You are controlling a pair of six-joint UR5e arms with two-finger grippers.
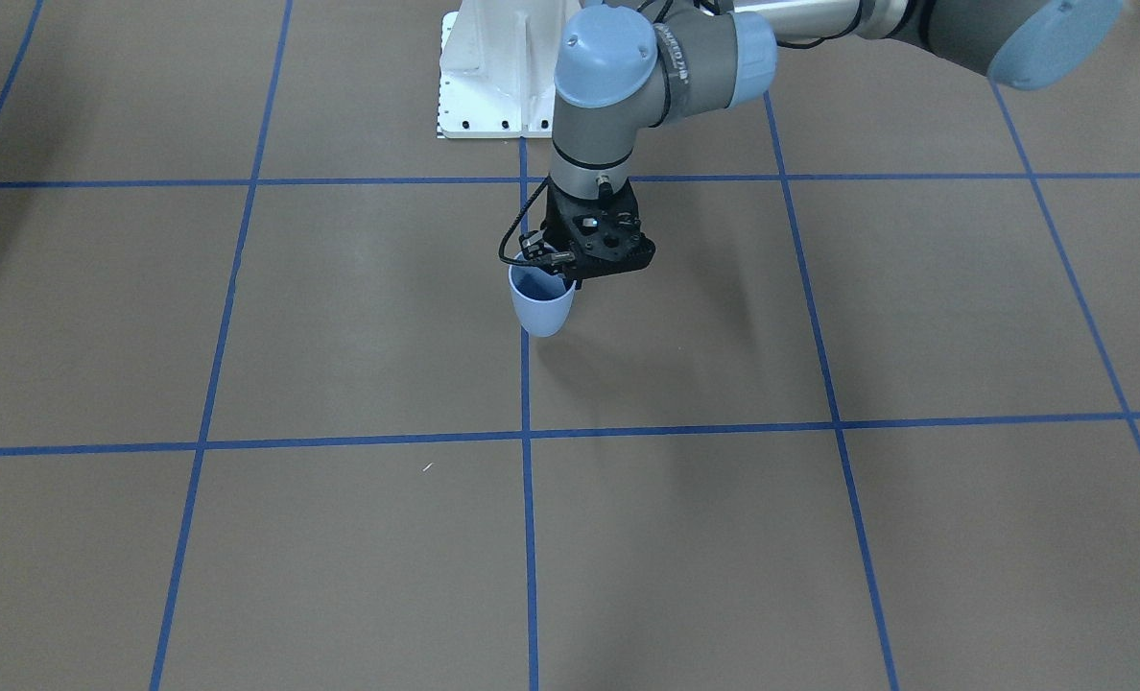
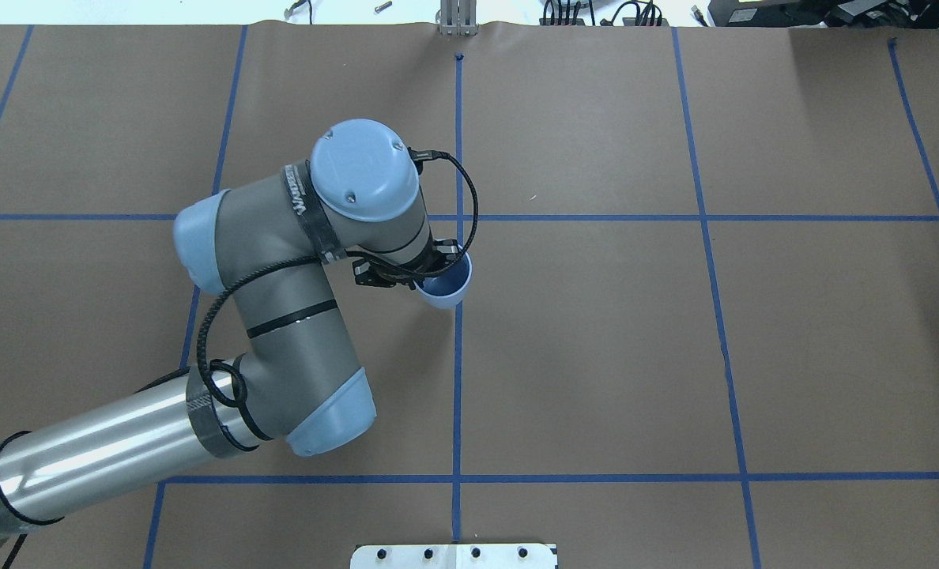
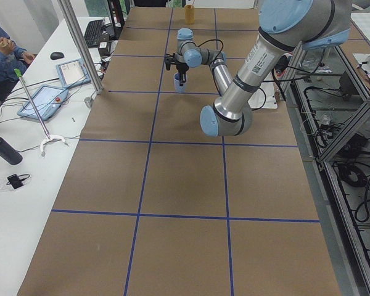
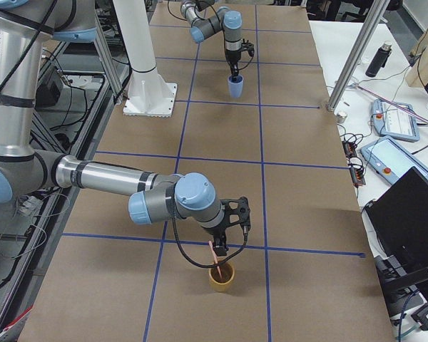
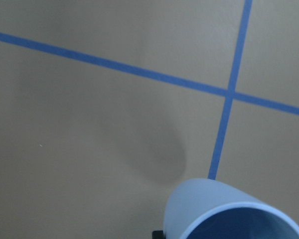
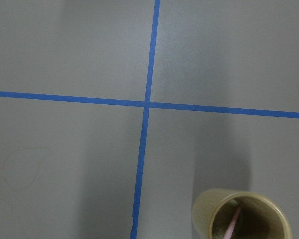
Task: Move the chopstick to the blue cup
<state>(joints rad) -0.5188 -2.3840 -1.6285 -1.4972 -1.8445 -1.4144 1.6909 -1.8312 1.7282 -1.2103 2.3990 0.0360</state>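
Observation:
Next, my left gripper lets go of the blue cup on the centre tape line's edge (image 1: 510, 353), between the tape lines that cross.
My left gripper (image 1: 564, 279) is shut on the rim of the blue cup (image 1: 541, 305) and holds it tilted a little above the table, near the centre tape line. The cup also shows in the overhead view (image 2: 447, 286) and in the left wrist view (image 5: 229, 214); it looks empty. The pink chopstick (image 4: 215, 258) stands in a tan cup (image 4: 222, 277) at the table's near right end. My right gripper (image 4: 223, 249) hovers right over that cup; I cannot tell whether it is open or shut. The right wrist view shows the chopstick (image 6: 233, 223) inside the tan cup (image 6: 205, 209).
Blue tape lines (image 2: 457, 379) divide the brown table into squares. The white robot base plate (image 1: 488, 86) sits at the table's robot side. Metal posts (image 4: 357, 60) and a side bench with tablets (image 3: 46, 98) stand along the operators' edge.

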